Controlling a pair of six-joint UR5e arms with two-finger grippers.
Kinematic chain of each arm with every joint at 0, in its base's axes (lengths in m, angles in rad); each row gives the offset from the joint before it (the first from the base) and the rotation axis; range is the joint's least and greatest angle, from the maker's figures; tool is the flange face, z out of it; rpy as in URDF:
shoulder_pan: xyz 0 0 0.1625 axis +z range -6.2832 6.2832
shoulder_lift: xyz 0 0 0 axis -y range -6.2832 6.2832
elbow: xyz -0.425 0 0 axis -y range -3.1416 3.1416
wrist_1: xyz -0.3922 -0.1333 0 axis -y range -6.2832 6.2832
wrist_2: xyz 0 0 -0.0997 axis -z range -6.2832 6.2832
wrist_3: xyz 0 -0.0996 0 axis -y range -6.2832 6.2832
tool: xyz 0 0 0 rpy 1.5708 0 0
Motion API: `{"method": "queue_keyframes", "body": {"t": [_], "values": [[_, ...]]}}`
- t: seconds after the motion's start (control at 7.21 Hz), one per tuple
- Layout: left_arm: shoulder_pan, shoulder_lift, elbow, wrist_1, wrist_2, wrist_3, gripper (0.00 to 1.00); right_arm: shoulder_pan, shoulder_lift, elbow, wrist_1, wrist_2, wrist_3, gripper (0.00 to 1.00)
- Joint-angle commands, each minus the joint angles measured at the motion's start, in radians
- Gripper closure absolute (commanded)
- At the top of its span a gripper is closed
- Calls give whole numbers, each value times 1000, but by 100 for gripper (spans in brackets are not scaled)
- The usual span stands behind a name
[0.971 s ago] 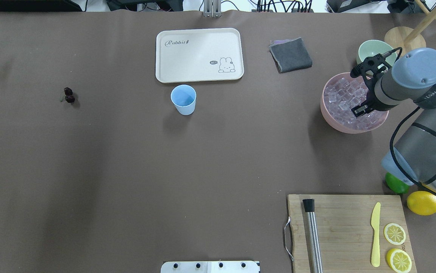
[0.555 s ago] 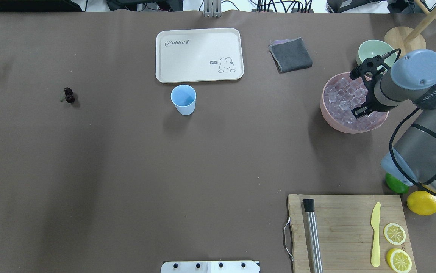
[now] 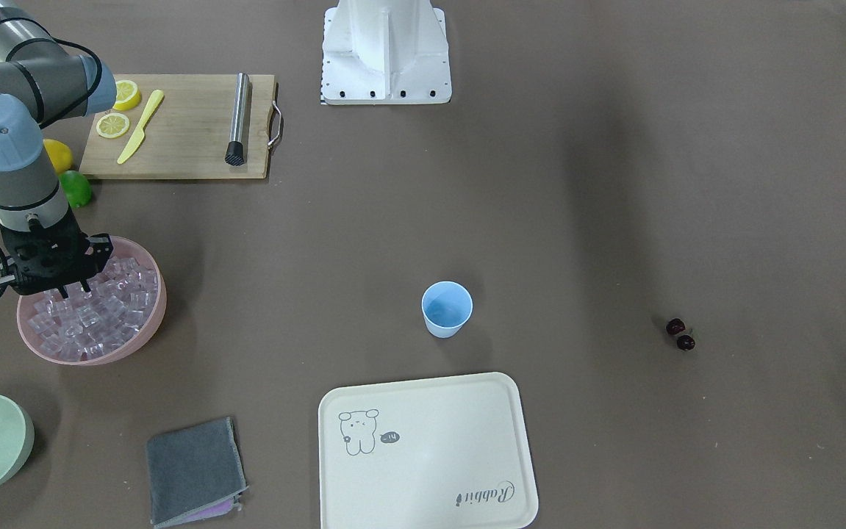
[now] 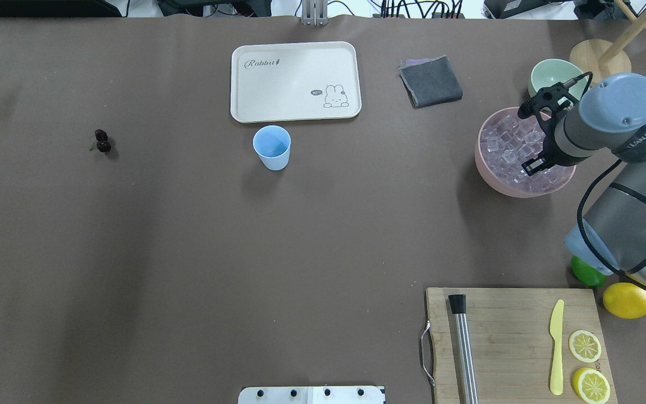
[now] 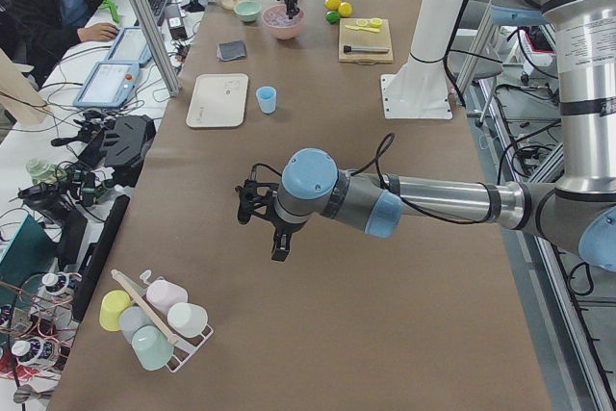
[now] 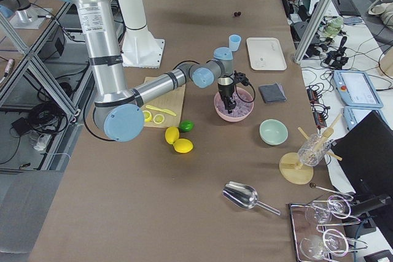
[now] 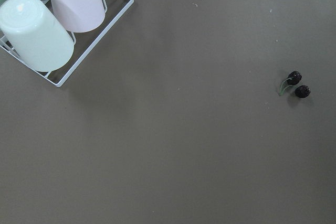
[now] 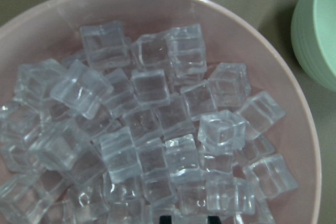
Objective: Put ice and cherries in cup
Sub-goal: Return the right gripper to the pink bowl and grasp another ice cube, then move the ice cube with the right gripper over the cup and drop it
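Note:
My right gripper has an ice cube to place. Next, I let go of it onto the bottom of the light blue cup (image 3: 450,314) near the cream tray.
The ice (image 8: 157,108) is a heap of clear cubes that fills the pink bowl (image 4: 491,179), also seen in the front view (image 3: 99,308). My right gripper (image 3: 74,291) hangs straight down over the bowl's near right part (image 4: 535,164). Its two dark tips (image 8: 189,220) stand apart at the ice surface with a clear ice cube between them. The light blue cup (image 4: 271,147) stands upright and empty below the tray. The cherries (image 4: 101,141) lie far left on the table and show in the left wrist view (image 7: 296,85). My left gripper (image 5: 279,238) hovers above the table; I cannot tell if it is open.
A cream tray (image 4: 294,81) and grey cloth (image 4: 431,81) lie at the back. A pale green bowl (image 4: 547,73) sits just behind the pink bowl. A cutting board (image 4: 513,336), a lime (image 4: 585,272) and a lemon (image 4: 627,300) lie near my right arm. A cup rack (image 7: 52,24) is near my left wrist.
My right gripper has shifted only slightly over the ice bowl. The cup and cherries have not moved.

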Motion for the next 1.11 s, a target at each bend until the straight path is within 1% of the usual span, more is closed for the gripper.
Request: {"method": "queue_keyframes", "body": {"t": [0.0,0.14,0.28,0.42,0.55,0.69,0.83,0.97], "values": [[0,0,1,-1,0,0,2,16,4,11,-6,8,-18,74],[0,0,-1,-1,0,-2,2,18,14,11,-36,11,-18,75],[1,0,1,-1,0,-2,2,30,29,49,-77,31,-18,76],[2,0,-1,-1,0,-2,2,42,100,73,-134,84,2,77],[2,0,-1,-1,0,-2,2,36,186,74,-175,120,140,78],[0,0,-4,-1,-2,-2,2,-24,298,64,-183,120,337,79],[1,0,1,-1,0,-2,2,-98,433,21,-203,103,497,79],[0,0,-5,0,-2,-2,2,-197,610,-75,-200,15,708,79]]}}
